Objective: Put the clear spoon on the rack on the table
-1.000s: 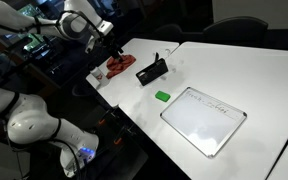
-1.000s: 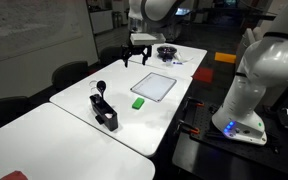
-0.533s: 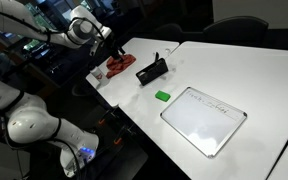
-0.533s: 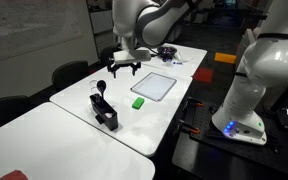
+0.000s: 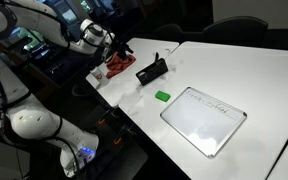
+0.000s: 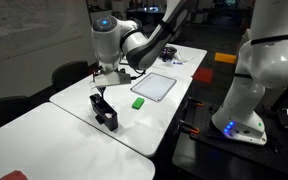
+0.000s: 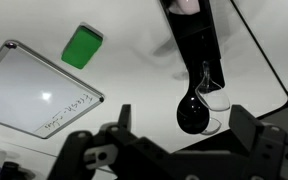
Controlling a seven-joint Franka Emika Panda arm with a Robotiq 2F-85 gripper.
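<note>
The clear spoon's bowl (image 5: 155, 56) (image 7: 217, 101), beside the black spoon at the end of the black rack, should be my gripper's next stop, and it should close there.
A black rack (image 7: 192, 40) stands on the white table (image 7: 134, 60). A black spoon (image 7: 192, 112) and a clear spoon (image 7: 217, 97) stand up out of its end, side by side, bowls at the top. In the wrist view my gripper (image 7: 183, 125) is open and empty, and both spoon bowls show between its fingers. In one exterior view the gripper (image 5: 120, 50) (image 6: 107, 76) shows just above the end of the rack (image 5: 151, 70) (image 6: 105, 111), and in the other up and to the left of the rack. The clear spoon is faint but can be made out there, beside the black one.
A green block (image 5: 163, 96) (image 6: 139, 102) (image 7: 82, 46) lies beside a small whiteboard (image 5: 204, 120) (image 6: 154, 86) (image 7: 39, 90). A red object (image 5: 115, 68) sits at the table edge near the rack. A dark bowl (image 6: 167, 52) stands at the far end.
The arm has swung along the table, away from the bowl end, and the open gripper has come down over the rack's end.
</note>
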